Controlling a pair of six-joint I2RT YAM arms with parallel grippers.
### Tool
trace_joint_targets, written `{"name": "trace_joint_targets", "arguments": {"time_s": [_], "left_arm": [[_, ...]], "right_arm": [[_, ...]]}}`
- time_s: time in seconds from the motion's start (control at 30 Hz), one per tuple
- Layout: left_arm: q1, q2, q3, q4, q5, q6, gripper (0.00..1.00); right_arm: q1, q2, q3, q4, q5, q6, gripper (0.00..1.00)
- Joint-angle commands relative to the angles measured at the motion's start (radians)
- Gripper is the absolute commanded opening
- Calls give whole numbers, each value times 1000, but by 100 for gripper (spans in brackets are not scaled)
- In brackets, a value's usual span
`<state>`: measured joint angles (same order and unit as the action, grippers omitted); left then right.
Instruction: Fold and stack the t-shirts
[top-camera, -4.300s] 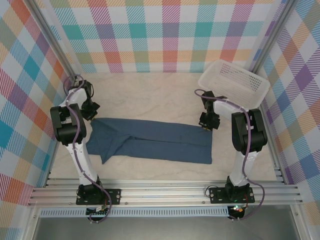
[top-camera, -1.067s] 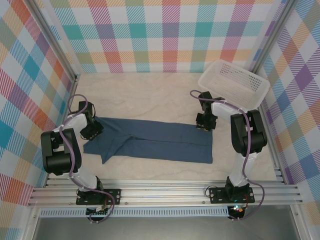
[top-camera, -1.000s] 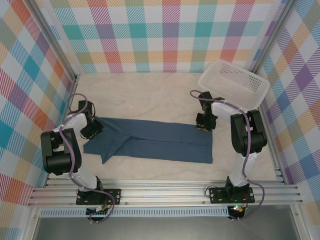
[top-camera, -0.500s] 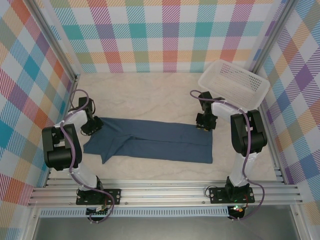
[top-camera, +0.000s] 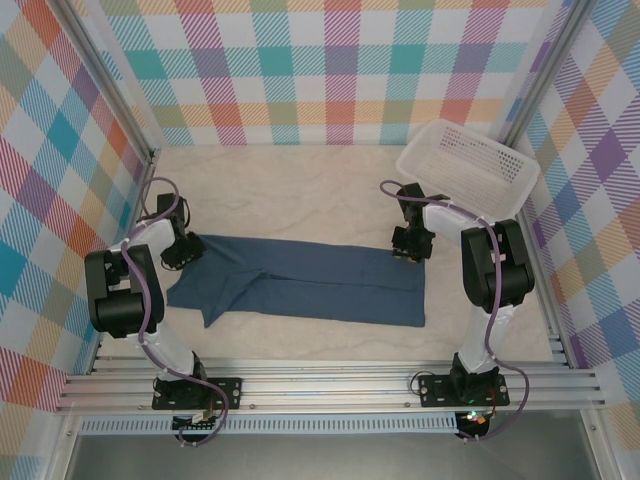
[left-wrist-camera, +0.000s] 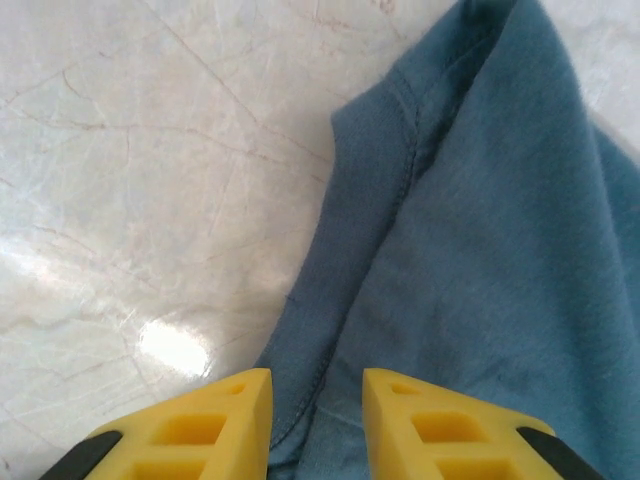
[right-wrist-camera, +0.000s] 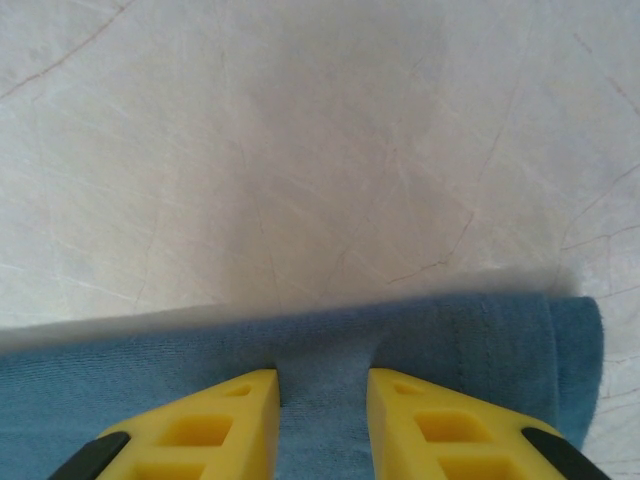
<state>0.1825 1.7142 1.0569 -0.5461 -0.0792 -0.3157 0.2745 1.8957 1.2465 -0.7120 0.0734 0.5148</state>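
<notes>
The collar end of the t-shirt lies bunched and slanted near the robot's left gripper, so that gripper should pinch and tug the cloth (top-camera: 199, 284) beside the collar before it takes the t-shirt's corner.
A dark teal-blue t-shirt (top-camera: 310, 280) lies folded into a long band across the middle of the table. My left gripper (top-camera: 186, 251) sits at the band's far left corner. In the left wrist view its yellow fingers (left-wrist-camera: 200, 425) straddle the hemmed edge of the t-shirt (left-wrist-camera: 480, 250), with cloth between them. My right gripper (top-camera: 407, 249) is at the far right corner. In the right wrist view the t-shirt (right-wrist-camera: 450, 350)'s edge lies unpinched between its open yellow fingers (right-wrist-camera: 440, 425).
A white perforated basket (top-camera: 468, 165) stands tilted at the back right, just behind the right arm. Bare pale marble tabletop (top-camera: 290, 195) lies behind the shirt. Checked walls close in on three sides, and an aluminium rail (top-camera: 330, 385) runs along the near edge.
The left arm moved level toward the front over the shirt's left end, then edged slightly backward over the last second. The right gripper shifted a little left onto the shirt's edge.
</notes>
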Motion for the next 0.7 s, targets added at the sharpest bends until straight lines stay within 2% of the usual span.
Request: {"name": "trace_joint_targets", "arguments": {"time_s": [0.0,0.23,0.47,0.67], "left_arm": [[14,12,-5,47,41,22,28],[15,17,-22,86,102,9,23],[15,-44,-27,-38,-22,-25,28],[-6,-174,-92,-132,19,-121,29]], "right_arm": [[-6,9,18,-29,-10,-9,29],[-9,11,19,-35,-6,-10,29],[-11,22,26,-31,-10,-6,29],[-15,33,37,-29,-12,-4,29]]}}
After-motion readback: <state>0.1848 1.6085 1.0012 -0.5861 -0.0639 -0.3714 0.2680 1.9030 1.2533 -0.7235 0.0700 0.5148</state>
